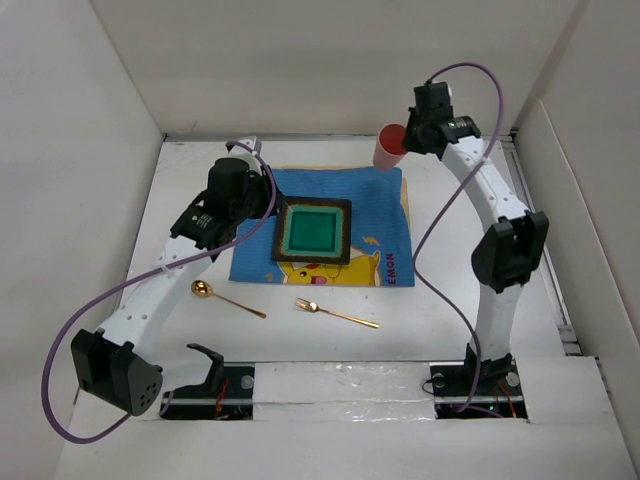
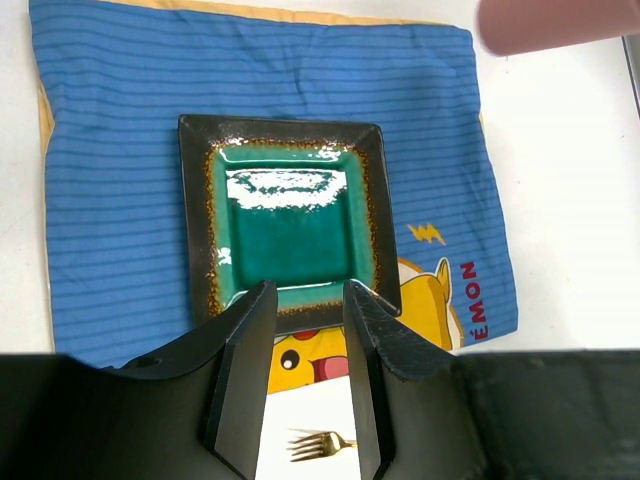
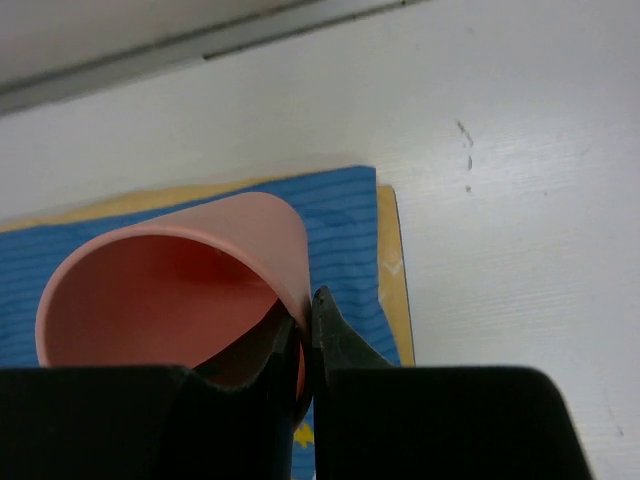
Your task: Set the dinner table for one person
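Observation:
Next, my right gripper releases the pink cup on the blue mat's far corner (image 1: pixel 383 193) (image 3: pixel 310 275), diagonally behind the green square plate.
On the white dinner table (image 1: pixel 420 330) lies a blue cartoon mat (image 1: pixel 385 215) with a green square plate (image 1: pixel 314 231) on it. At the mat's far right corner my right gripper (image 1: pixel 410 138) is shut on the rim of a pink cup (image 1: pixel 390 146). In the right wrist view one finger is inside the cup (image 3: pixel 170 290) and one outside; the gripper (image 3: pixel 305 330) pinches the wall. The cup is held up off the table. My left gripper (image 2: pixel 310 290) hangs open and empty by the plate's (image 2: pixel 290 235) far left corner. A gold spoon (image 1: pixel 225 298) and gold fork (image 1: pixel 335 313) lie in front of the mat.
White walls (image 1: pixel 80 150) box in the table on the left, back and right. Purple cables (image 1: pixel 100 310) loop off both arms. A metal rail (image 3: pixel 200 50) runs along the back edge just behind the cup.

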You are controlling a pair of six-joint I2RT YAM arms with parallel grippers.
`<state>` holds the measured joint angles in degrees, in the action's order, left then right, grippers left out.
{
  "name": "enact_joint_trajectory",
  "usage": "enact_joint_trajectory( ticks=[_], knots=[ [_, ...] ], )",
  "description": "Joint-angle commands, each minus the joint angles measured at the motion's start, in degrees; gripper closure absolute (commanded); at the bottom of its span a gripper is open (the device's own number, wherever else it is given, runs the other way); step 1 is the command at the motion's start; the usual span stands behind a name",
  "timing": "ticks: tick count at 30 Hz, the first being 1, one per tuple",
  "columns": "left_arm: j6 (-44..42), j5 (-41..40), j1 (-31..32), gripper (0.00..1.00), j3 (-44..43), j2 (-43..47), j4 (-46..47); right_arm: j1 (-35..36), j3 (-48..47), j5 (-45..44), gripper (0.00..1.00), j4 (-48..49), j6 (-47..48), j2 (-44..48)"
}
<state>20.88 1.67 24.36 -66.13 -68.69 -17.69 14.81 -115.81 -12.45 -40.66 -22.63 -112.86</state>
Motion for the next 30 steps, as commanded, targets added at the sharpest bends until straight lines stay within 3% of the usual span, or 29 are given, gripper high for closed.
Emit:
enact_joint_trajectory(
  ticks=[1, 6, 13, 22, 30],
  knots=[
    [0.0, 0.4, 0.1, 0.70, -1.5, 0.8, 0.7, 1.1, -7.7, -2.9, 1.00, -4.2, 1.7, -7.1],
    [-0.2, -0.7, 0.1, 0.70, -0.8, 2.1, -0.1, 1.1, -13.0, -2.9, 1.00, -6.4, 1.5, -12.7],
    [-0.5, -3.3, 0.1, 0.70, -0.1, 3.1, -0.9, 1.6, -11.4, -5.0, 1.00, -7.8, 0.8, -16.3],
    [-0.1, -3.2, 0.1, 0.70, -0.6, 2.9, -0.9, 1.6, -14.8, -5.9, 1.00, -9.1, 1.4, -15.4],
    [0.2, -2.4, 0.1, 0.70, -0.5, 2.3, -0.3, 1.1, -10.1, -3.9, 1.00, -7.8, 1.8, -12.5]
  ],
)
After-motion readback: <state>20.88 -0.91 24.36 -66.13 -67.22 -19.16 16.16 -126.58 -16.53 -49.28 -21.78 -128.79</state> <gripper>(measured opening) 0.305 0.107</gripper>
